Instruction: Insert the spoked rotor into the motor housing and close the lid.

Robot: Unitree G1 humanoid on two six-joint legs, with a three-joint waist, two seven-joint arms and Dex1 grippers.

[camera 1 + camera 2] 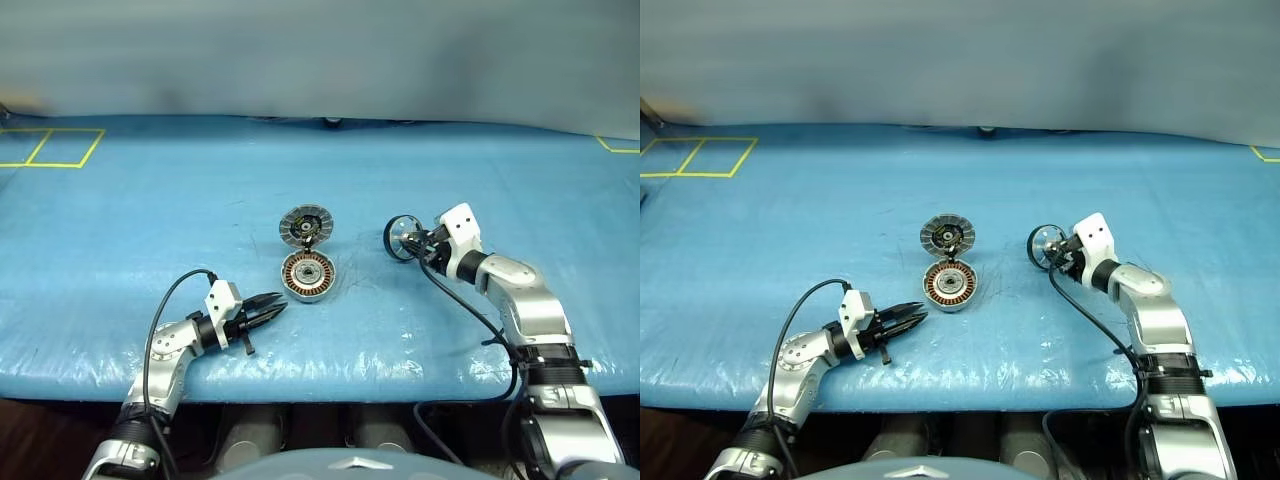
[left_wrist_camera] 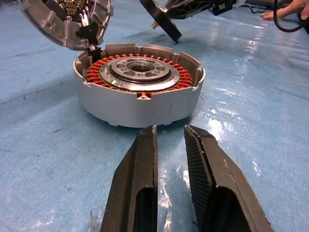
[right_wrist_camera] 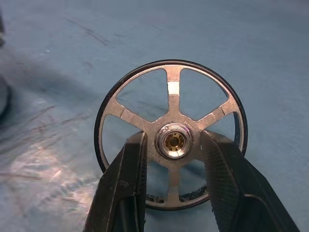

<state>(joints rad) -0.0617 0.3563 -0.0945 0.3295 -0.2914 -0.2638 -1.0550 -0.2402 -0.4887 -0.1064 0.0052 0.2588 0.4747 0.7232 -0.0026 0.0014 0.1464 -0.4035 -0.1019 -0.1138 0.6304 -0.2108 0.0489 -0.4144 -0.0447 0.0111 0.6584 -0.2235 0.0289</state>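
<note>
Next, I release the spoked rotor from my right gripper over the copper windings, centred on the motor housing's metal hub (image 1: 308, 271). The rotor is now held beside the lid.
The motor housing (image 1: 306, 276), a silver cup with copper windings around a metal hub, lies open on the blue table. Its ribbed lid (image 1: 305, 227) stands tilted up at the housing's far edge, joined to it. My left gripper (image 1: 272, 308) rests low, just left of and nearer than the housing, pointing at its wall (image 2: 140, 111). Its fingers stand a little apart with nothing between them. To the right of the lid, my right gripper (image 1: 415, 243) is shut on the spoked rotor (image 1: 402, 238). It holds the black ring (image 3: 174, 96) upright above the table, one finger on each side of the hub.
The blue table cover (image 1: 150, 230) stretches wide around the parts, with its front edge just below my left gripper. Yellow tape squares (image 1: 50, 148) mark the far left corner. A person's hand (image 2: 289, 9) rests on the table beyond my right arm.
</note>
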